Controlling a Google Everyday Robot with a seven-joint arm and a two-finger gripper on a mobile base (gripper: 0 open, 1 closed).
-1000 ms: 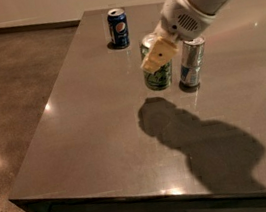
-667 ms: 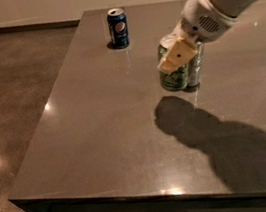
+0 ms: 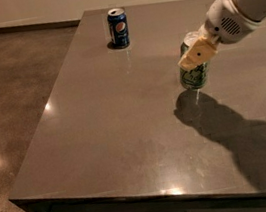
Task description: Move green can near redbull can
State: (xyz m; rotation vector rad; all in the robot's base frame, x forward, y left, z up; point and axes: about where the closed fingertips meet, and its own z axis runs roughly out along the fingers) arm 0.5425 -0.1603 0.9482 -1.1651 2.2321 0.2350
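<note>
My gripper will release the green can on the table (image 3: 216, 94) in front of the redbull can.
The green can (image 3: 194, 75), green with pale swirls, is held just above the table's right middle. My gripper (image 3: 196, 53) reaches in from the upper right. It is shut on the green can's upper part, with a tan finger (image 3: 197, 53) across the can's front. The redbull can is almost wholly hidden behind the green can and the gripper. Only a silver rim (image 3: 190, 37) shows just above them, touching or very close to the green can.
A dark blue Pepsi can (image 3: 118, 28) stands near the table's far left edge. The grey table (image 3: 117, 131) has its left and front edges in view, with bare floor to the left. The arm's shadow lies on the front right of the table.
My gripper has carried the green can to the right, from beside the redbull can to directly in front of it. The Pepsi can has not moved.
</note>
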